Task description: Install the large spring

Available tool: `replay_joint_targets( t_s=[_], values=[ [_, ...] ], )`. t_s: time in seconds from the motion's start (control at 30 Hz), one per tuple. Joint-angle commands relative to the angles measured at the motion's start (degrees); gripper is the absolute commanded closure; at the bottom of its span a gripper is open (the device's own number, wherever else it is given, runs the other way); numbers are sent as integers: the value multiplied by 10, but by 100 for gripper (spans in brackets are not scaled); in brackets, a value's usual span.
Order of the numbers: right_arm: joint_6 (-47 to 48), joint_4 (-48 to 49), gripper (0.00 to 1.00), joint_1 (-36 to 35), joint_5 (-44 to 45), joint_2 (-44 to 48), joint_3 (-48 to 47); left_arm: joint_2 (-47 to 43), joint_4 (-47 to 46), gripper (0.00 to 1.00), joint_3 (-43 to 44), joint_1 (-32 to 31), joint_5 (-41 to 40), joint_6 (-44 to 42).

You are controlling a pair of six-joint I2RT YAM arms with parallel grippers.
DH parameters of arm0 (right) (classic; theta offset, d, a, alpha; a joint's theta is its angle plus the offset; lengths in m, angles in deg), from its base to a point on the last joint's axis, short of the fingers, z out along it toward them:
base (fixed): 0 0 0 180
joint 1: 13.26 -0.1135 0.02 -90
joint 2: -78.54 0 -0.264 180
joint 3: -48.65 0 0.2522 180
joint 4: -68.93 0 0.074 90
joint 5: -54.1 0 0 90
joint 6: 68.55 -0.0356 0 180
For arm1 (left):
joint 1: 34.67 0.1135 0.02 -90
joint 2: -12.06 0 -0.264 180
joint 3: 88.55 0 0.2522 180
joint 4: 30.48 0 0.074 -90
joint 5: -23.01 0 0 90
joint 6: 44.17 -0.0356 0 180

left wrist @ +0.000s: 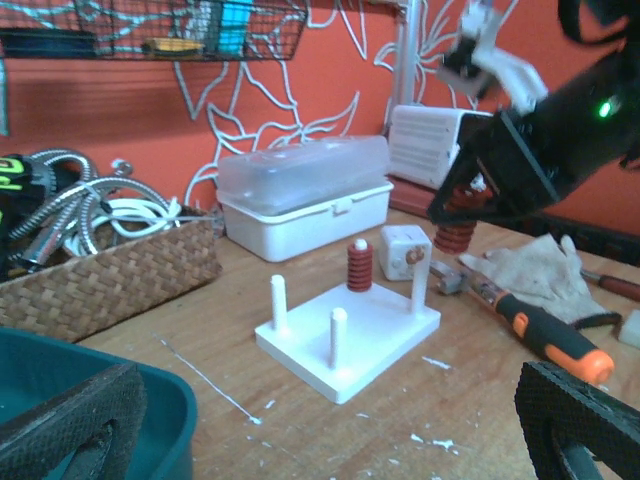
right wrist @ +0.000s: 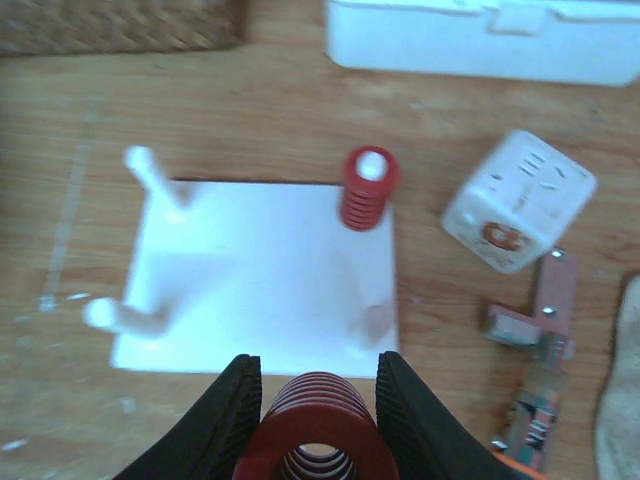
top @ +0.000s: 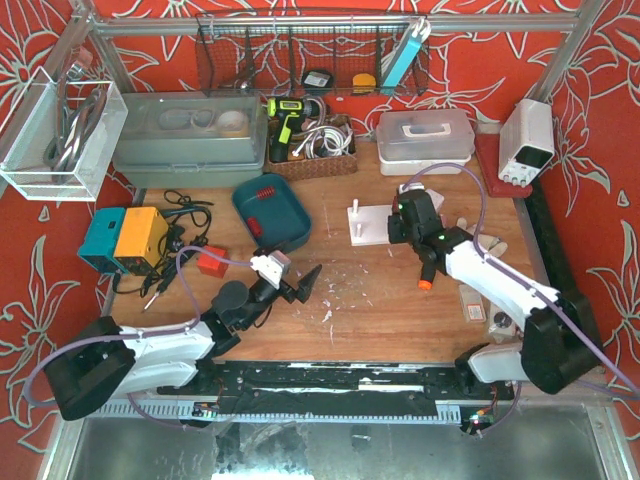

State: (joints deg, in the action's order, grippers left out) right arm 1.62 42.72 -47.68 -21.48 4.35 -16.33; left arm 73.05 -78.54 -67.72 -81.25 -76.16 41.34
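The robot's right gripper should release the large red spring on the bare white peg (top: 402, 234) (right wrist: 374, 325) nearest the metal bracket.
My right gripper (right wrist: 318, 395) is shut on the large red spring (right wrist: 318, 435) and holds it upright in the air above the near edge of the white peg plate (right wrist: 270, 285). The spring also shows in the left wrist view (left wrist: 454, 232), hanging to the right of the plate (left wrist: 385, 335). A smaller red spring (right wrist: 367, 190) sits on the plate's far right peg. Three other white pegs stand bare, one (right wrist: 376, 322) just ahead of the held spring. My left gripper (top: 300, 285) is open and empty, low over the table left of the plate.
A teal tray (top: 270, 212) with two red springs lies left of the plate. A white cube socket (right wrist: 518, 200), a metal bracket (right wrist: 540, 310) and an orange-handled screwdriver (left wrist: 545, 335) lie right of it. A wicker basket (left wrist: 100, 275) and a white box (left wrist: 305, 195) stand behind.
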Motion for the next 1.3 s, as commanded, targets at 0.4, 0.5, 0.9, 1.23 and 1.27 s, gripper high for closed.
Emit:
replay_joint_targets(
  t_s=[0.4,0.5,0.9,1.23,1.27],
  values=[
    [45,46,100,75,17,-113,-43,-15,23,0,22,-3,-41,13],
    [45,58,100,79,17,-117,-38,-17,24,0,22,-3,-39,14],
    [45,81,100,89,2,-152,-45,-8,25,0,25,-3,-32,12],
    [32,78,65,96,-3,-172,-48,-3,26,0,26,-3,-33,12],
    [30,75,60,96,-3,-172,-51,-3,26,0,26,-3,-34,12]
  ],
)
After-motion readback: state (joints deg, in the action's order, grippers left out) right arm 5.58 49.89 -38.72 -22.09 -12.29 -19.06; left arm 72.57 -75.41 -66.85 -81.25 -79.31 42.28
